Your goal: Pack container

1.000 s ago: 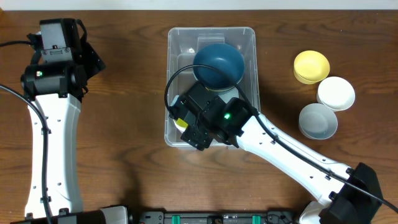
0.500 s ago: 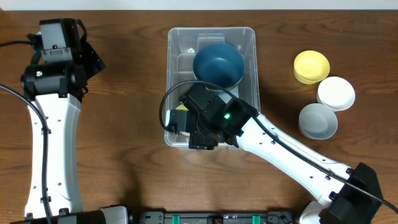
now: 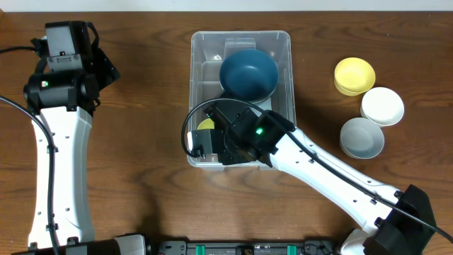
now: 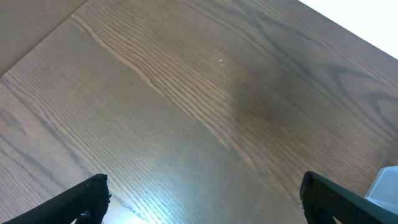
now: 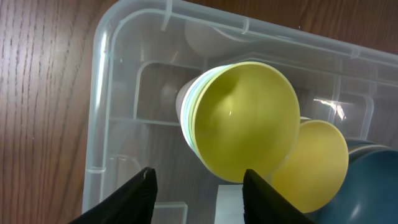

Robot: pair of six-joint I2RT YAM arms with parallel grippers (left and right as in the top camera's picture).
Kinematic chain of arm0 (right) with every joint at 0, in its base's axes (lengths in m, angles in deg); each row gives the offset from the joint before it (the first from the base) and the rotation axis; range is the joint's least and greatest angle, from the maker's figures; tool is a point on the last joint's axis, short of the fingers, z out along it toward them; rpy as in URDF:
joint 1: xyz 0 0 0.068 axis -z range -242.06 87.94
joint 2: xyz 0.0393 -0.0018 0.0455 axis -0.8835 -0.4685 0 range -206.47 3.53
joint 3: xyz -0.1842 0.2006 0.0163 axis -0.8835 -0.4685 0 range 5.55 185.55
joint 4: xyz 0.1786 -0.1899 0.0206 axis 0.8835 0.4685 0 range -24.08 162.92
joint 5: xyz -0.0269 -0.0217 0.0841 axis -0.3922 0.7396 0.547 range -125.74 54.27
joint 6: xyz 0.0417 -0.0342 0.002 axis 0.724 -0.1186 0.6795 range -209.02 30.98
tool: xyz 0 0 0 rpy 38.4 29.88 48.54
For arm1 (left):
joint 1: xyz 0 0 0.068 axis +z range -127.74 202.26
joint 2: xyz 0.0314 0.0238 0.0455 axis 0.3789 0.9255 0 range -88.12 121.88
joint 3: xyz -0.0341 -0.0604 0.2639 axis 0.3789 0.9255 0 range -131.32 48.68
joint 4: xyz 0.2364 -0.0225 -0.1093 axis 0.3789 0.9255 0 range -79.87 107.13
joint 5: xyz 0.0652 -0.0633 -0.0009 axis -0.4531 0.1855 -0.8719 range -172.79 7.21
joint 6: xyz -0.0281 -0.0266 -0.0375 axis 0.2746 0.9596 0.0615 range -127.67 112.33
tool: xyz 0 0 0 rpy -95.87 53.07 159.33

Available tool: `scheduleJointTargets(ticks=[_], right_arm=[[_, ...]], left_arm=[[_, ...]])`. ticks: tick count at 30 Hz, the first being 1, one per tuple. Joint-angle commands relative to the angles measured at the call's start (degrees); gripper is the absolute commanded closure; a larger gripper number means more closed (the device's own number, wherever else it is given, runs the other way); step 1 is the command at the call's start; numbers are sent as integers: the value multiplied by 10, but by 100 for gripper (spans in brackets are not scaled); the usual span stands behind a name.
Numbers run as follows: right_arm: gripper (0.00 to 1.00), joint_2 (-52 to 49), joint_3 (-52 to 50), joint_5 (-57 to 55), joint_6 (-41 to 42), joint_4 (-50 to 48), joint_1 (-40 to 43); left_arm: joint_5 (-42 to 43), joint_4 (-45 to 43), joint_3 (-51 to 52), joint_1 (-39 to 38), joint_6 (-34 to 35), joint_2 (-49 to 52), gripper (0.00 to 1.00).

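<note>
The tilted yellow-green cup is crowding the second yellow cup, so next my right gripper grabs the yellow-green cup's rim [image 5: 229, 179] and pulls it toward the near side of the container.
The clear plastic container [image 3: 241, 35] stands mid-table with a dark blue bowl [image 3: 248, 73] in its far half. My right gripper [image 3: 211, 144] hovers over its near-left corner, open and empty. In the right wrist view, the open fingers [image 5: 199, 190] sit just short of a yellow-green cup [image 5: 242, 121] that lies tilted on its side inside the container [image 5: 93, 112], with paler rims nested behind it. A second yellow cup [image 5: 320, 162] lies beside it, and the white label [image 5: 233, 208] shows on the base. My left gripper [image 4: 202, 199] is open over bare wood.
Three bowls stand on the table right of the container: yellow [image 3: 354, 76], white [image 3: 383, 106] and grey-blue [image 3: 362, 137]. The left arm [image 3: 64, 85] stays at the far left. The right arm [image 3: 333, 177] stretches from the near right corner across the table.
My right gripper has turned in place over the container's near edge. More of the yellow-green cup now shows beyond it inside the container. The left arm has not moved.
</note>
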Motion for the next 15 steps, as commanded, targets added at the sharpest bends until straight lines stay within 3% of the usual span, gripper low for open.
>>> scheduleJointTargets(ticks=[1, 5, 8, 10, 15], right_arm=[[57, -5, 0, 7, -9, 4, 5], [65, -5, 0, 25, -9, 4, 5], [57, -5, 0, 26, 4, 0, 5], [56, -5, 0, 25, 68, -15, 5], [66, -4, 0, 4, 364, -52, 10]], left_arm=[[-12, 2, -10, 2, 3, -1, 2], [-12, 2, -10, 2, 3, -1, 2], [-12, 2, -10, 2, 3, -1, 2], [-12, 2, -10, 2, 3, -1, 2], [-12, 2, -10, 2, 3, -1, 2]])
